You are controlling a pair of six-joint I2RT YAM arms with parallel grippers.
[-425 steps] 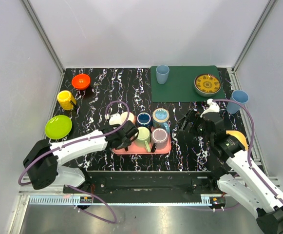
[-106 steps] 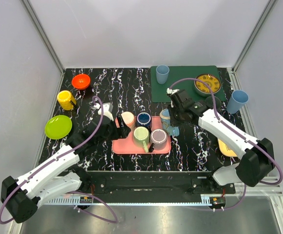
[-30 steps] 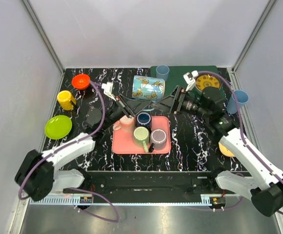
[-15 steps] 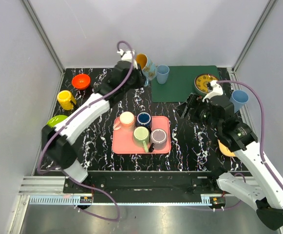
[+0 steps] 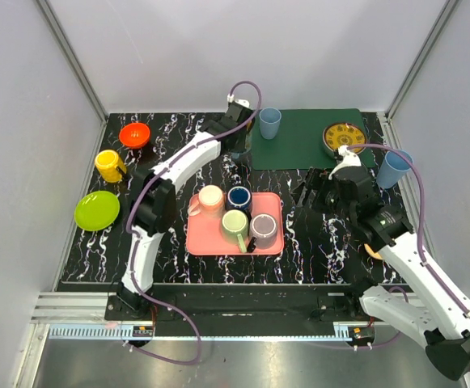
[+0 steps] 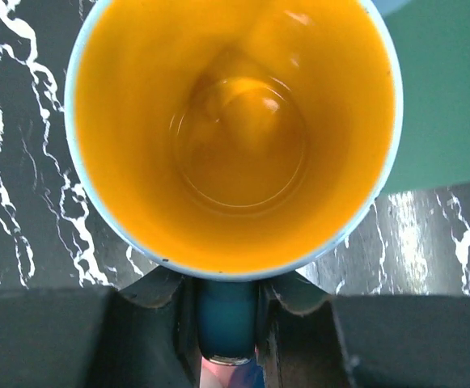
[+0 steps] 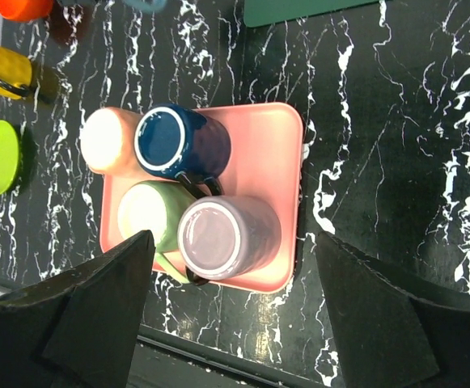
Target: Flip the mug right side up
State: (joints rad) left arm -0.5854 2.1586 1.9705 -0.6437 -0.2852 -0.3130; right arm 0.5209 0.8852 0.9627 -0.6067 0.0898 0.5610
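Note:
Next, I set the mug down with my left gripper on the black marble (image 5: 235, 136) beside the green mat, near the blue cup.
The light blue mug (image 6: 235, 137) with an orange inside stands mouth up over the black marble table, beside the green mat (image 6: 445, 97). The left wrist view looks straight down into it. My left gripper (image 6: 228, 311) is shut on the mug's blue handle (image 6: 228, 323). In the top view the left gripper (image 5: 236, 133) is at the back of the table and hides the mug. My right gripper (image 5: 311, 194) is open and empty, hovering above the table to the right of the pink tray (image 7: 275, 137).
The pink tray (image 5: 218, 242) holds a peach mug (image 5: 211, 196), a navy mug (image 5: 239, 196), a green mug (image 5: 235, 222) and a purple mug (image 5: 264, 228). A blue cup (image 5: 269, 123) and a patterned bowl (image 5: 345, 137) are on the green mat. An orange bowl (image 5: 135, 134), a yellow mug (image 5: 109, 166) and a green plate (image 5: 97, 210) are on the left.
My left arm took the mug from between both grippers, carried it to the back of the table and turned it mouth up. My right gripper let go and drew back near the tray.

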